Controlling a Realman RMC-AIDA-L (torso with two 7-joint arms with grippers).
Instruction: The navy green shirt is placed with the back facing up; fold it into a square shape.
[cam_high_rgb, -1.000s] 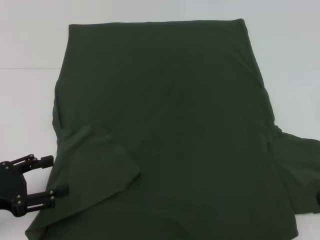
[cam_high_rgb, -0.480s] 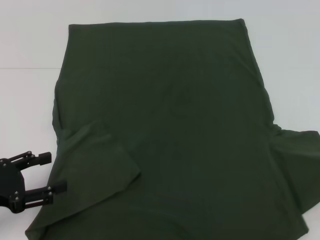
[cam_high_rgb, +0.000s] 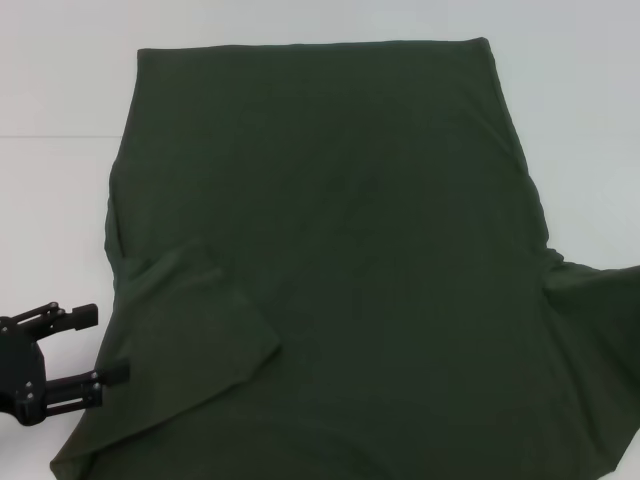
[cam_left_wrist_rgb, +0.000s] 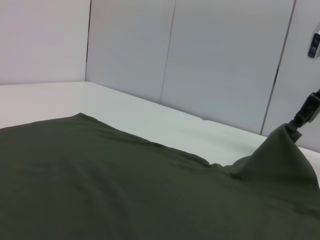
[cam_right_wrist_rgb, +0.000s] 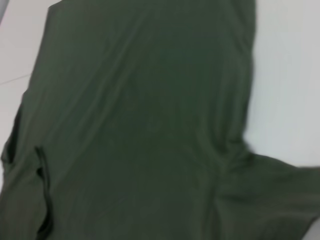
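Next, I release the raised sleeve with my right gripper on the shirt's body just inside (cam_high_rgb: 523, 333) (cam_right_wrist_rgb: 197, 202) that sleeve's seam.
The navy green shirt (cam_high_rgb: 340, 250) lies spread over the white table, plain side up, with its hem at the far end. Its left sleeve (cam_high_rgb: 190, 330) is folded in over the body. My left gripper (cam_high_rgb: 93, 346) hovers open at the shirt's near-left edge, just beside that sleeve, holding nothing. The right sleeve (cam_high_rgb: 595, 340) is raised and runs off the head view's right edge. In the left wrist view my right gripper (cam_left_wrist_rgb: 297, 124) is shut on the tip of that sleeve, pulling the fabric (cam_left_wrist_rgb: 280, 160) up into a peak. The right wrist view looks down on the shirt (cam_right_wrist_rgb: 140, 115).
Bare white table (cam_high_rgb: 55, 150) shows to the left, far side and right (cam_high_rgb: 590, 130) of the shirt. Grey wall panels (cam_left_wrist_rgb: 200, 60) stand behind the table's far edge in the left wrist view.
The right sleeve has risen and spread out toward the right edge, and the right gripper has left the head view. The left gripper has drifted slightly left and farther away.
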